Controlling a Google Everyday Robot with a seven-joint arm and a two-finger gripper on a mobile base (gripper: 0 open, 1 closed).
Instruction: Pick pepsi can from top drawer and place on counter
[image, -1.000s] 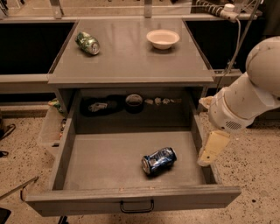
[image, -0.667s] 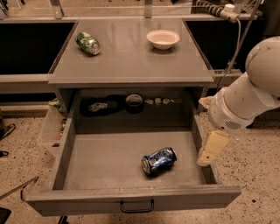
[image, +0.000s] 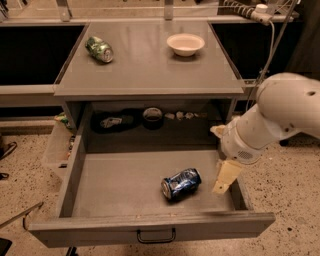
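Next, my gripper should go to the pepsi can in the open drawer and close around the can's end (image: 192, 178) nearest the white arm.
The pepsi can (image: 180, 183), dented and blue with silver ends, lies on its side on the floor of the open top drawer (image: 115, 187), right of the middle. The drawer is pulled out, its dark handle (image: 156, 236) at the front. My gripper (image: 223, 180) hangs from the white arm (image: 280, 112) over the drawer's right side, a little right of the can and apart from it. The grey counter (image: 150, 65) lies above and behind the drawer.
On the counter lie a green dented can (image: 99, 49) at the back left and a white bowl (image: 185, 44) at the back right. Dark items (image: 152, 116) sit at the drawer's back. A translucent plastic bin (image: 59, 145) stands left of the cabinet.
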